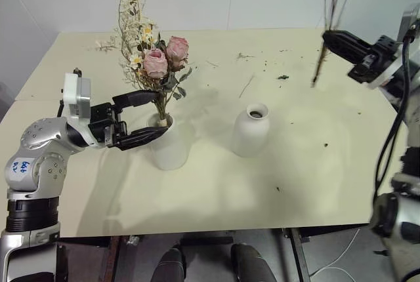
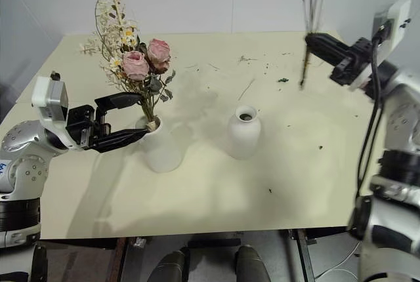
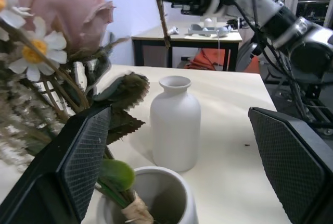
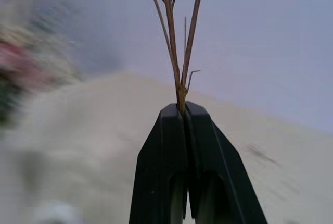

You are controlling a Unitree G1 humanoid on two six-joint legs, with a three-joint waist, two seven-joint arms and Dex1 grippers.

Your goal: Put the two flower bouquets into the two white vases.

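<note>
Next, my right gripper releases the thin dried bouquet with its stems in the empty narrow-necked white vase's opening [image 1: 256, 112].
The pink rose bouquet [image 1: 157, 59] stands with its stems in the wide-mouthed white vase [image 1: 172, 151] at the table's left. My left gripper [image 1: 152, 115] is open, its fingers on either side of the stems just above the vase's mouth. To the right stands the narrow-necked white vase [image 1: 249, 134], empty. My right gripper [image 1: 326, 37] is shut on the thin dried bouquet [image 1: 331, 6], holding it upright in the air over the table's far right, its stem ends [image 1: 317, 72] hanging below the fingers.
The cream table [image 1: 302, 164] carries loose twigs and crumbs [image 1: 247, 86] behind and to the right of the vases. Its front edge runs well below the vases. Another table with objects shows in the background of the left wrist view.
</note>
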